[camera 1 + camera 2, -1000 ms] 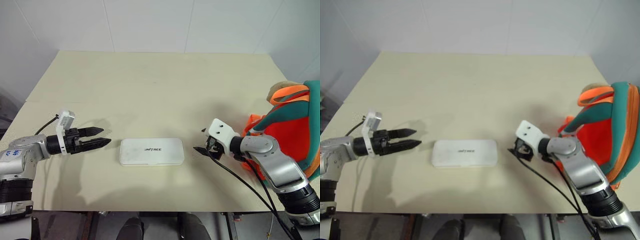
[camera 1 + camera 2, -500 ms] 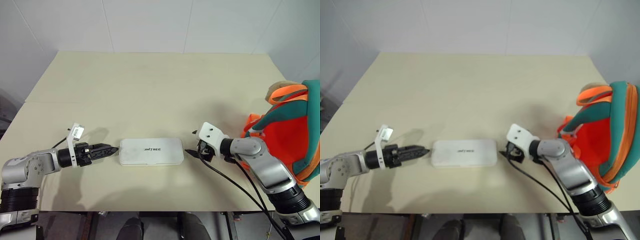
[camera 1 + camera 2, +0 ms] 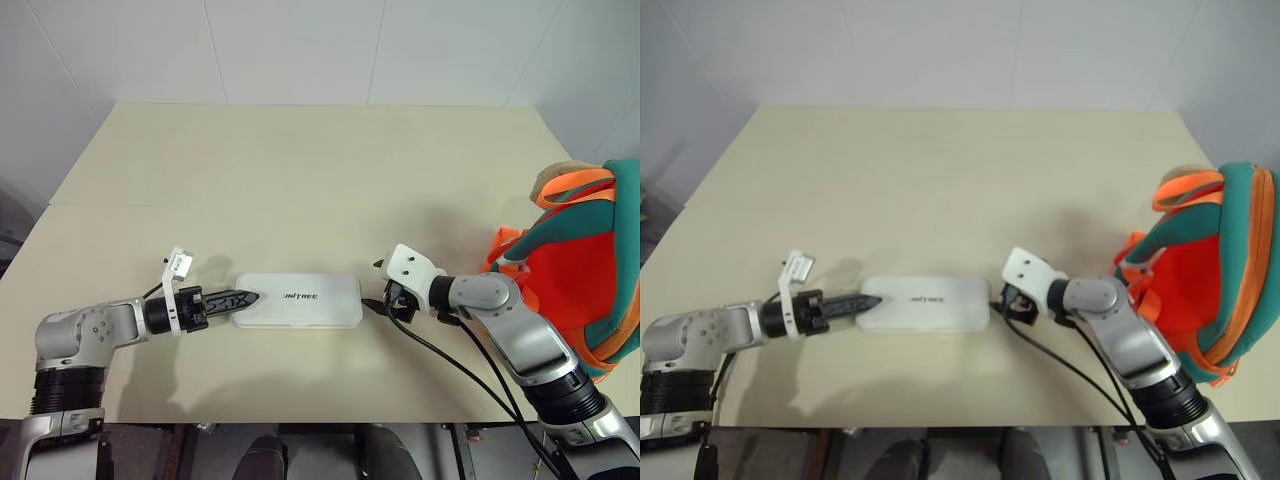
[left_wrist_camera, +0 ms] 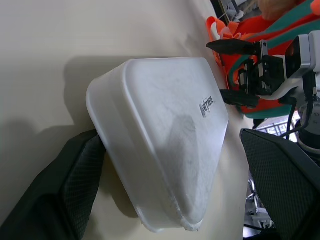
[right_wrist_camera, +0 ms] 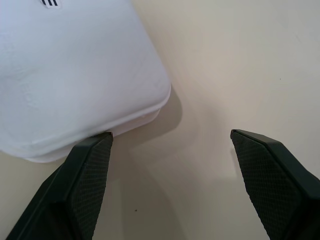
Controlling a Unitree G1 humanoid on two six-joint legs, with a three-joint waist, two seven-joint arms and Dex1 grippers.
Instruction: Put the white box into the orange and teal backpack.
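Observation:
The end of the white box slants across the open fingers of my left gripper, so I need to square that gripper up and clamp it by top and bottom side [image 3: 249,312] before lifting.
The white box [image 3: 300,301] lies flat on the table near its front edge, lettering up. My left gripper [image 3: 243,298] is open at the box's left end, one finger [image 4: 75,190] against the box's edge and the other [image 4: 282,185] above its lid. At the box's right end my right gripper [image 3: 372,303] stands open. One of its fingers [image 5: 85,175] is at the box's corner [image 5: 75,75], the other [image 5: 272,175] over bare table. The orange and teal backpack [image 3: 585,270] stands at the table's right edge, behind my right arm.
The cream table [image 3: 300,170] stretches bare behind the box up to white walls. A beige plush charm [image 3: 560,178] sits on top of the backpack. A black cable [image 3: 470,365] runs from my right wrist towards the table's front edge.
My left gripper has moved right and down and rolled, coming from clear of the box to its left end. My right gripper has shifted left to the box's right end. The box has shifted slightly left.

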